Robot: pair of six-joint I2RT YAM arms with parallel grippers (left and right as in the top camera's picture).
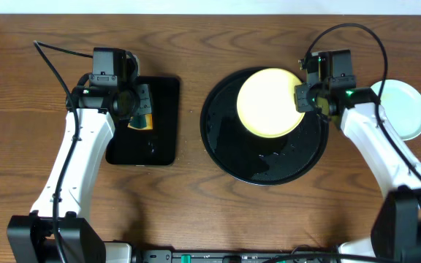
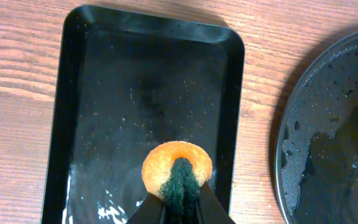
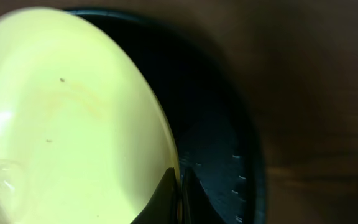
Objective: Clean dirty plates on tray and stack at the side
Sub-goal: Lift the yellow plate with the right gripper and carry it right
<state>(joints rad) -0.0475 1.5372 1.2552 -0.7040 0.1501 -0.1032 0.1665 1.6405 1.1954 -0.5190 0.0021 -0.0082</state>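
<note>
My right gripper needs to let go of the pale yellow plate on top of the pale mint-white plate (image 1: 395, 109).
A pale yellow plate (image 1: 269, 101) is held over the back of the large round black tray (image 1: 265, 164), and my right gripper (image 1: 303, 98) is shut on its right rim. In the right wrist view the fingers pinch the yellow plate's (image 3: 67, 124) edge at my right gripper (image 3: 180, 186), with the wet tray (image 3: 216, 143) behind; a faint brownish mark shows on the plate's face. A pale mint-white plate (image 1: 404, 109) lies on the table to the right of the tray. My left gripper (image 2: 180, 199) is shut on a folded orange-and-green sponge (image 2: 177, 171).
The sponge hangs over a smaller rectangular black tray (image 2: 135, 93), wet with a few suds, left of the round tray (image 2: 328, 137). Bare wooden table (image 1: 196, 212) surrounds both trays. The right arm reaches across the mint plate's left side.
</note>
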